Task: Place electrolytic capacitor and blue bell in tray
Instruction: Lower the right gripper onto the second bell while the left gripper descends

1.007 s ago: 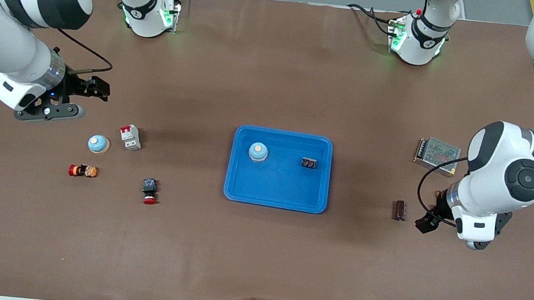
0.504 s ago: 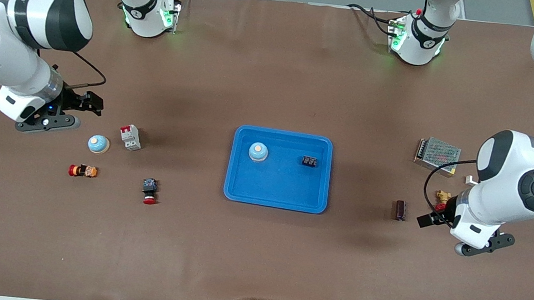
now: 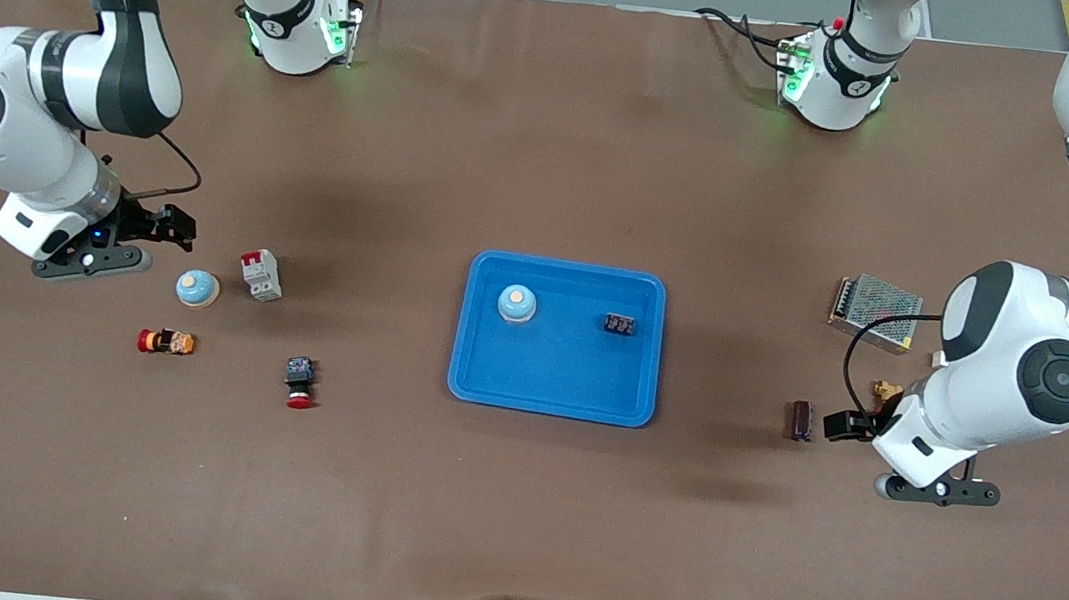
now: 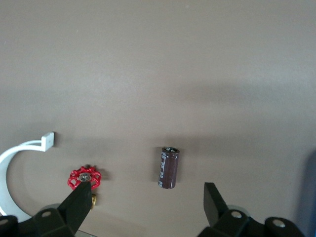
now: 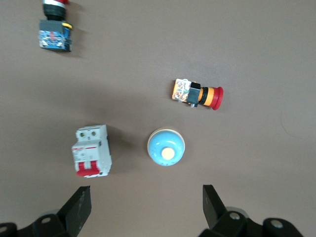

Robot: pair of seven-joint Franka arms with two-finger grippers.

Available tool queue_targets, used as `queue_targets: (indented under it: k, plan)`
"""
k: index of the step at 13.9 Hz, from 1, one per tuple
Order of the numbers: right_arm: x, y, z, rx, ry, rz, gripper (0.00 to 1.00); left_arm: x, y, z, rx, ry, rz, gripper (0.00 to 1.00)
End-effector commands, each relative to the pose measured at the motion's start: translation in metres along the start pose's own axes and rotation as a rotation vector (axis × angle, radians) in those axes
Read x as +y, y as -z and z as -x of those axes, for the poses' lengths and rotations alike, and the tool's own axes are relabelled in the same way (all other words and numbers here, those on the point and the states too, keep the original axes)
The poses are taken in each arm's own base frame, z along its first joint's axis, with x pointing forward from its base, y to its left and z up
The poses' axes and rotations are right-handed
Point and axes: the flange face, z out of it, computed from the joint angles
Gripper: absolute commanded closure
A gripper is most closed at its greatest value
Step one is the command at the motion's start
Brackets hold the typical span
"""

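The robot's right gripper needs to close on the sides of the loose blue bell [image 3: 198, 288] [image 5: 166, 147], the one on the table beside the white and red circuit breaker.
The blue tray [image 3: 546, 374] lies mid-table and holds one blue bell [image 3: 516, 304] and a small dark part [image 3: 619, 325]. A second blue bell [image 3: 197, 288] [image 5: 166, 147] sits on the table toward the right arm's end. My right gripper [image 3: 172, 227] [image 5: 145, 195] hangs open just beside and above that bell, with nothing between its fingers. A dark brown electrolytic capacitor [image 3: 801, 420] [image 4: 169, 168] lies on its side toward the left arm's end. My left gripper [image 3: 839, 425] [image 4: 146, 192] is open close beside it, not touching it.
A white and red circuit breaker [image 3: 261, 273], an orange and red push button [image 3: 165, 341] and a black button with a red cap [image 3: 300, 382] lie around the loose bell. A red valve handle [image 4: 84, 177] and a metal mesh box [image 3: 875, 311] sit near the left arm.
The right gripper has come down and drawn closer to the loose bell. The left gripper has turned and shifted beside the capacitor. Both stayed open.
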Motion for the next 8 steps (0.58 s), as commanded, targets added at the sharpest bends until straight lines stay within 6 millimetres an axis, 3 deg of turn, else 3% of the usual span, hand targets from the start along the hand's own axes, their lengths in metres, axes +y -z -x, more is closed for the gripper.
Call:
queue_targets:
  k: [1, 3, 6, 8]
  plan:
    - [0.021, -0.028, -0.001, 0.004, 0.032, 0.011, 0.0, 0.001, 0.005, -0.002, 0.006, -0.073, -0.02, 0.0]
    - [0.024, -0.046, -0.005, 0.013, 0.032, 0.013, 0.0, 0.002, -0.005, -0.001, -0.006, -0.065, -0.015, 0.0]
    - [0.027, -0.071, -0.01, 0.029, 0.029, 0.017, 0.0, 0.001, -0.039, 0.004, 0.004, -0.069, 0.014, 0.0]
    - [0.027, -0.085, -0.012, 0.034, 0.031, 0.017, 0.0, -0.002, -0.065, 0.018, 0.048, -0.069, 0.043, 0.0]
